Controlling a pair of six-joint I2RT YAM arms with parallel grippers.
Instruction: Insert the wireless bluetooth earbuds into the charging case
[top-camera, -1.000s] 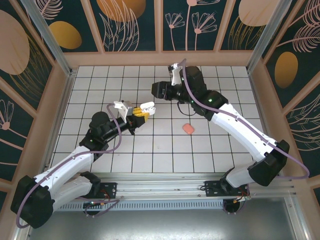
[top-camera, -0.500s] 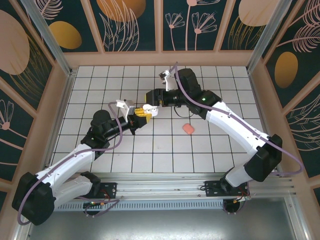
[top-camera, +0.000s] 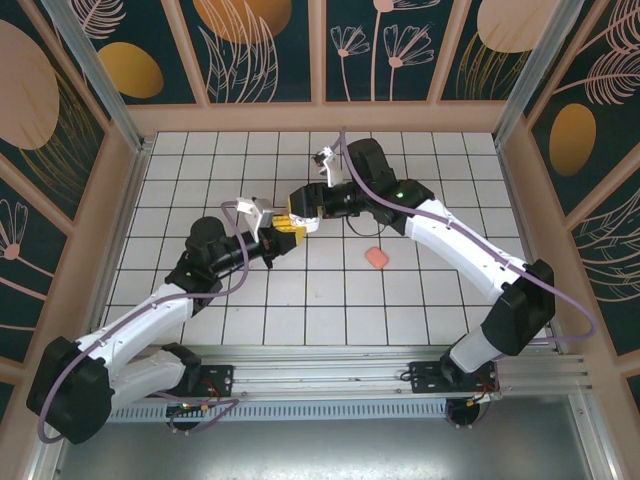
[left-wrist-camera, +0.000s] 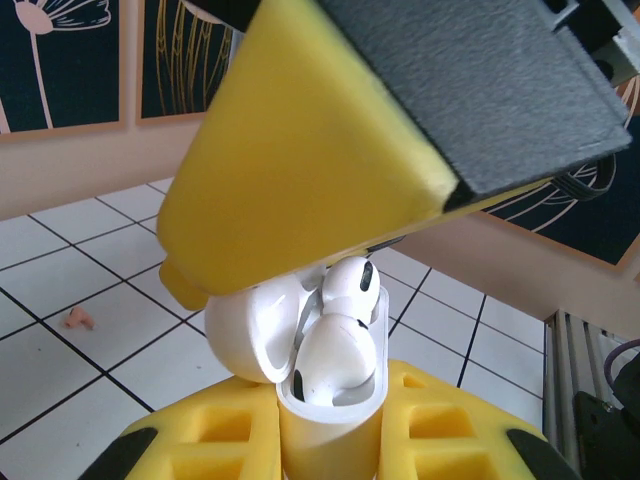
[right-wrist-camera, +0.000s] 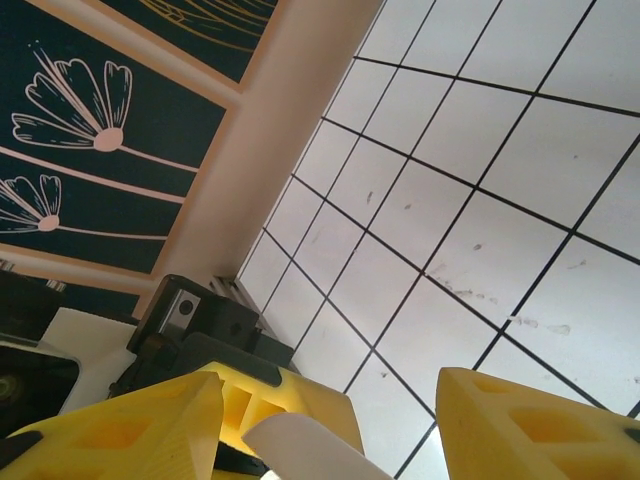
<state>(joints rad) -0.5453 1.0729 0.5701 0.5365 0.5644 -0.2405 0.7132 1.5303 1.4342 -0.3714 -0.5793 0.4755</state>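
My left gripper will release the white charging case on the white tiles (top-camera: 322, 204) beside the tiny salmon-pink earbud.
My left gripper (left-wrist-camera: 330, 435) is shut on the white charging case (left-wrist-camera: 330, 410), gripping its base between the yellow fingers (left-wrist-camera: 200, 440). The case stands upright with its lid (left-wrist-camera: 250, 325) swung open to the left. Two white earbuds (left-wrist-camera: 335, 355) sit in its wells, the rear one (left-wrist-camera: 350, 285) standing higher. My right gripper (right-wrist-camera: 330, 385) is open and straddles the white lid (right-wrist-camera: 300, 445); one of its yellow fingers (left-wrist-camera: 300, 190) lies over the lid from above. In the top view both grippers (top-camera: 283, 233) (top-camera: 300, 207) meet above the middle of the table. A tiny salmon-pink earbud (left-wrist-camera: 77, 319) lies on a tile.
A salmon-pink rounded case (top-camera: 376, 258) lies on the white grid table (top-camera: 420, 300), to the right of the grippers. Wooden walls (top-camera: 320, 118) fence the table on three sides. The arm bases stand at the near rail (top-camera: 320, 375).
My right gripper has swung left and down from the table's back onto the case in my left gripper. The left gripper has shifted slightly right, still gripping the case.
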